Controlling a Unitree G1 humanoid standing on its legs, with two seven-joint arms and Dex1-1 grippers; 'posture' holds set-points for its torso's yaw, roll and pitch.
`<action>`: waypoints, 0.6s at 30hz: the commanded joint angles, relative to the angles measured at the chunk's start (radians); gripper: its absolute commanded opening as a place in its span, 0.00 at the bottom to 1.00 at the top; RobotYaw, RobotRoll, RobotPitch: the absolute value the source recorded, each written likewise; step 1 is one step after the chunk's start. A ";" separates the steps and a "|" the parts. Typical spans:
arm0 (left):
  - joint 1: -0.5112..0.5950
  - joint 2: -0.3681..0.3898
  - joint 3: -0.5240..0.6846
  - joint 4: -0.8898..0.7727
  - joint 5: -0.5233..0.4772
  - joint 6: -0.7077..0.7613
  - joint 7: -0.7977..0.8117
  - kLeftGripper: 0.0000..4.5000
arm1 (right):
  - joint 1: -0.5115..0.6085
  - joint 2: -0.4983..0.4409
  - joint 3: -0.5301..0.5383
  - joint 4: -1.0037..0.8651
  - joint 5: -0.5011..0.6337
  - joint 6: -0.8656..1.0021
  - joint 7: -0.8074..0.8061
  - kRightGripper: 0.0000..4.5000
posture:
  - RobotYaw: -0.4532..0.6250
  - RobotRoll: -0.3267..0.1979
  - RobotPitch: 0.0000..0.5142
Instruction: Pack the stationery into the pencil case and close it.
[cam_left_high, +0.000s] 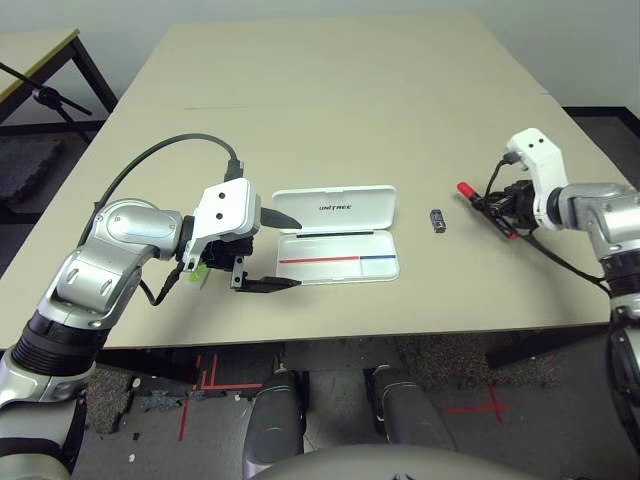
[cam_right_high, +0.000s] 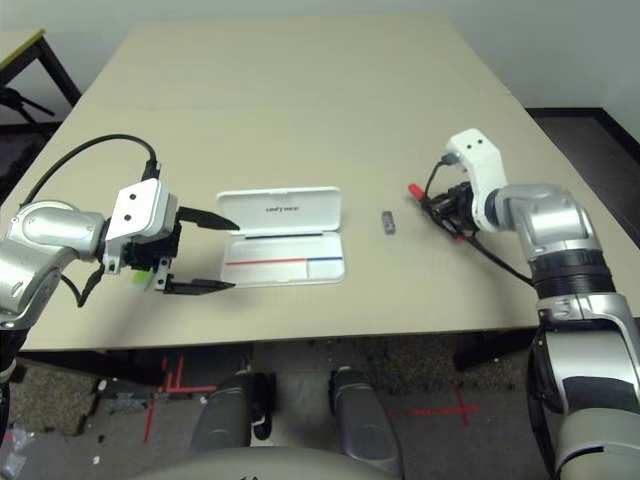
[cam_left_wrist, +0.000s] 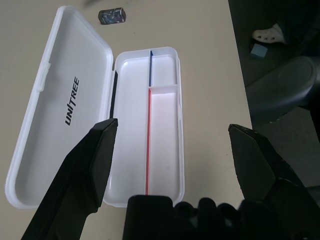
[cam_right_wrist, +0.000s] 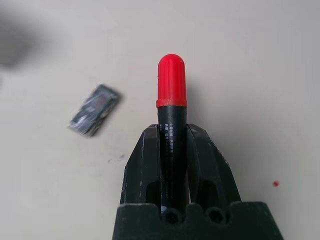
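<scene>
Next, I release the marker from my right gripper in the tray's rear compartment (cam_left_high: 342, 247), between the red-and-blue stripe and lid.
The white pencil case (cam_left_high: 350, 200) lies open at mid-table, its lid lettered "UNITREE" flat behind the tray with the red-and-blue stripe (cam_left_wrist: 149, 125). My left gripper (cam_left_high: 290, 253) stands open just left of the case, its fingers pointing at it with nothing between them. A lime-green highlighter (cam_left_high: 197, 272) lies under that wrist, partly hidden. A tiny dark grey block (cam_left_high: 437, 220) sits on the table right of the case. Farther right, my right gripper (cam_right_wrist: 172, 135) is shut on the black barrel of the marker (cam_right_wrist: 171, 85), whose red cap points to the back left.
The tan table's front edge (cam_left_high: 400, 330) runs just below the case. Bare tabletop stretches behind the case and between the block and the case. A second table and a black stand (cam_left_high: 45, 95) are at far left, off this table.
</scene>
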 joint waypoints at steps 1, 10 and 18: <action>0.015 0.014 -0.002 0.002 0.015 -0.007 -0.002 1.00 | 0.004 -0.038 0.035 -0.038 -0.013 -0.153 0.128 0.11 | 0.38 0.62 0.21; 0.030 0.016 -0.002 0.002 0.029 -0.011 0.005 1.00 | 0.012 -0.058 0.073 -0.124 -0.014 -0.259 0.315 0.11 | 0.39 0.62 0.22; 0.053 0.023 0.001 -0.008 0.037 -0.009 0.009 1.00 | 0.020 -0.065 0.104 -0.311 0.051 -0.166 0.445 0.11 | 0.40 0.62 0.22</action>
